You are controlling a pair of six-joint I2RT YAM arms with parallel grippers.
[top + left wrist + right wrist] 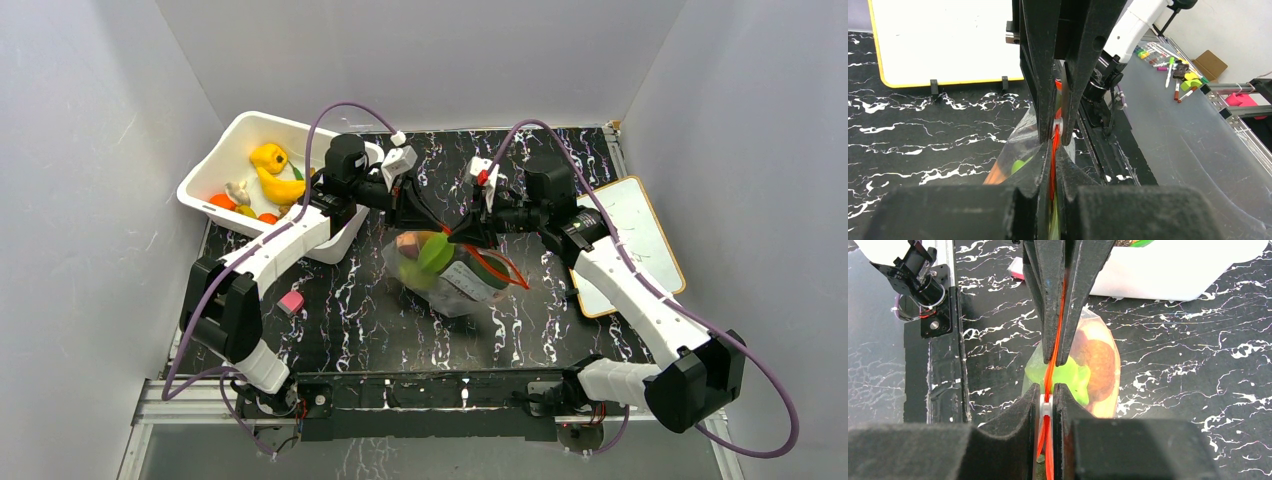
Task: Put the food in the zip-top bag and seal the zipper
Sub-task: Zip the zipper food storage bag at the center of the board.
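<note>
The robot's right gripper will release the clear zip-top bag on the black table (pixel 486 242) between the white bin and the whiteboard.
The clear zip-top bag (pixel 462 283) lies mid-table and hangs from its red-orange zipper (pixel 1050 375). Green food (pixel 1074 380) and a brown piece (pixel 1100 362) show through the plastic. My left gripper (pixel 1052 162) is shut on the zipper (pixel 1053 150). My right gripper (pixel 1047 399) is shut on the same strip, with the white slider (pixel 1046 408) between its jaws. The two grippers meet tip to tip over the bag, the left gripper (pixel 443 230) beside the right gripper (pixel 465 235). More food (pixel 275 175), yellow and orange pieces, lies in the white bin.
The white bin (pixel 240 128) stands at the back left, close to the left arm. A small pink block (pixel 291 302) lies on the table near the left. A yellow-edged whiteboard (pixel 632 245) lies at the right. Markers (pixel 1173 62) lie beyond the table's front rail.
</note>
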